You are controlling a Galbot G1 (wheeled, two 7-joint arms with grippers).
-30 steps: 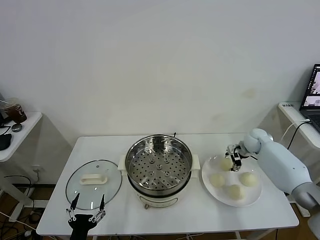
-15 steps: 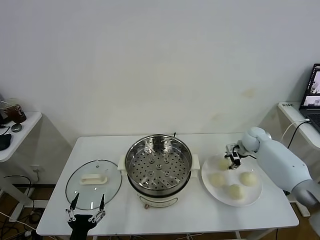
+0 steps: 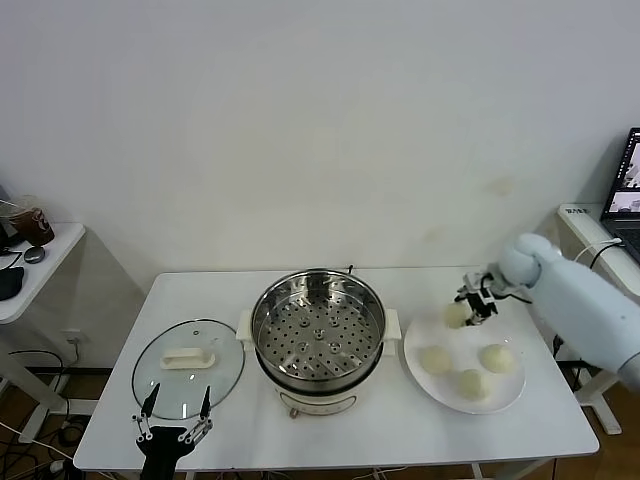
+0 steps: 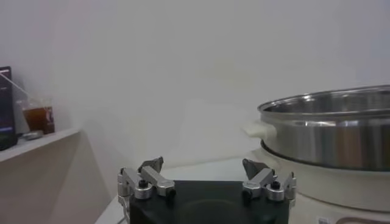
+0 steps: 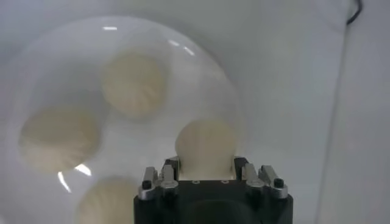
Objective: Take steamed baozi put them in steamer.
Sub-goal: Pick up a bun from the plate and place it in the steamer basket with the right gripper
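Observation:
My right gripper is going to release the baozi on the far part of the steamer's perforated tray (image 3: 313,303), near the back side of the steamer. The baozi is still just above the plate.
The steamer (image 3: 317,328), a shiny steel pot with a perforated tray, stands mid-table and holds nothing. My right gripper (image 3: 466,308) is shut on one cream-white baozi (image 3: 455,316) and holds it just above the far left part of the white plate (image 3: 510,392). In the right wrist view the held baozi (image 5: 206,143) sits between the fingers of my right gripper (image 5: 206,163). Three baozi (image 3: 434,359) (image 3: 496,357) (image 3: 470,382) lie on the plate. My left gripper (image 3: 172,430) is open and empty at the front left edge.
A round glass lid (image 3: 188,366) with a white handle lies left of the steamer, just beyond my left gripper. The left wrist view shows the steamer's wall (image 4: 335,131). A side shelf (image 3: 30,262) stands at the left, and a laptop (image 3: 625,190) at the right.
My right gripper has risen off the plate with the baozi in it and moved slightly to the right. The left arm has not moved.

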